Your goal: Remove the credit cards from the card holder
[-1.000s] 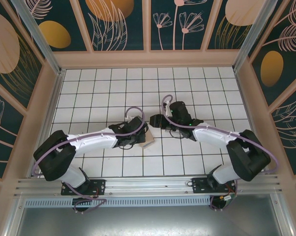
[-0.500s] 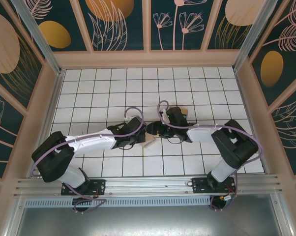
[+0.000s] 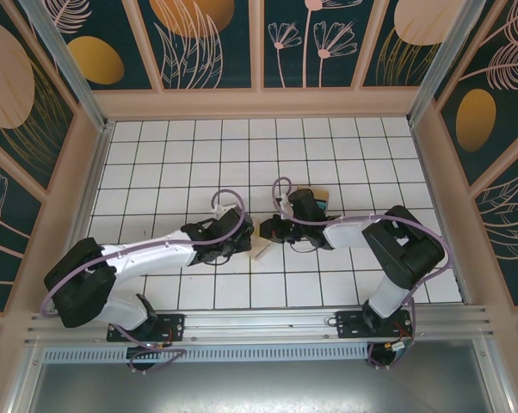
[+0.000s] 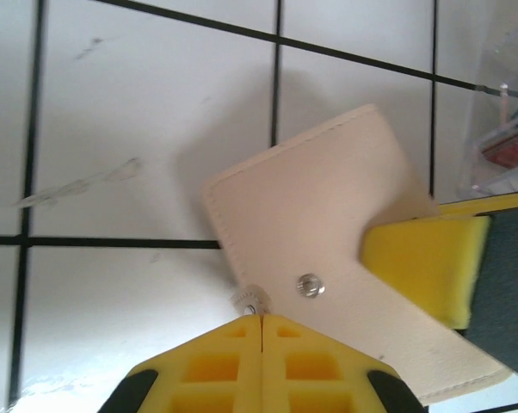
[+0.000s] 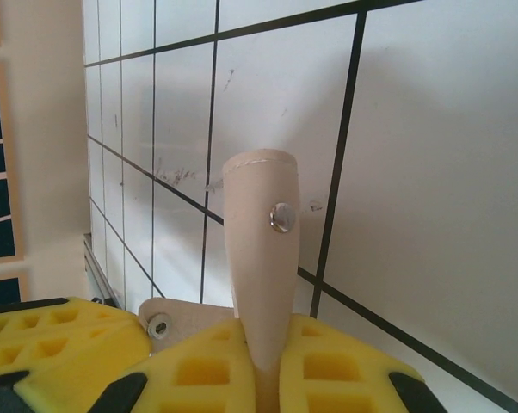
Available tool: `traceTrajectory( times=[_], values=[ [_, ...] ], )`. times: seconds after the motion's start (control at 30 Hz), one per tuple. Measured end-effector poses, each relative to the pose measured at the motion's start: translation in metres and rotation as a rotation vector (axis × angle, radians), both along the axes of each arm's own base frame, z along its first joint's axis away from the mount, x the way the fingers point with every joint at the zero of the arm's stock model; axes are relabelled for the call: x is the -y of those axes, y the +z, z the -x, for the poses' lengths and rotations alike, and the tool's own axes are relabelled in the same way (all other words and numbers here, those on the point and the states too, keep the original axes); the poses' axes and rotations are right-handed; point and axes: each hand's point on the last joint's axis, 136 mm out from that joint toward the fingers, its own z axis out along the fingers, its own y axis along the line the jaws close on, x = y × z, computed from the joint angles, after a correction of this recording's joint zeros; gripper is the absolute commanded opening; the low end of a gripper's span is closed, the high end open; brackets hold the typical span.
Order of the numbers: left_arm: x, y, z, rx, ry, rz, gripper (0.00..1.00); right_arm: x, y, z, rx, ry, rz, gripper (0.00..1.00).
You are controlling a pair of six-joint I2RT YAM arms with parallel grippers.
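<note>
The robot's right gripper is pinching the folded card holder shut while its snap tab is free, so that gripper should open and take only the cover with the snap stud (image 4: 302,198).
The tan card holder (image 4: 311,232) lies on the white tiles between both grippers, seen as a pale patch (image 3: 261,249) from above. My left gripper (image 4: 263,320) is shut, its yellow tips pinching the small tab with the metal snap ring (image 4: 254,301) at the holder's edge. My right gripper (image 5: 272,361) is shut on one half of the holder (image 5: 261,249), which stands up on edge between its fingers, snap stud facing out. One right finger (image 4: 422,258) also shows, clamped over the holder's right side. The credit cards are hidden.
A small tan and teal shape (image 3: 321,197) peeks out just behind the right arm's wrist. Both arms meet at the tiled floor's middle. Wooden walls ring the floor; a metal rail (image 3: 259,323) runs along the near edge.
My right gripper has moved left to the card holder and shut on its half. My left arm shifted slightly left, staying shut on the tab.
</note>
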Motion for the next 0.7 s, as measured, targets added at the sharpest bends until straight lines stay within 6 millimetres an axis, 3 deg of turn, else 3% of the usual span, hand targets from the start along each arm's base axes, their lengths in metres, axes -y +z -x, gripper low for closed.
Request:
traceTrajectory(
  times=[0.07,0.2,0.43,0.7],
  values=[
    [-0.008,0.001,0.004,0.002,0.023,0.005,0.00,-0.001,0.002,0.001,0.005,0.004,-0.005,0.25],
    [-0.015,0.021,0.003,0.057,0.044,0.043,0.00,0.000,-0.005,0.005,0.002,0.007,0.034,0.48],
    [-0.008,0.059,-0.006,0.158,0.007,0.097,0.00,-0.007,-0.005,0.007,0.029,0.025,0.094,0.56],
    [-0.005,0.063,-0.008,0.176,-0.015,0.092,0.00,-0.018,0.004,0.007,0.054,0.041,0.096,0.57]
  ],
)
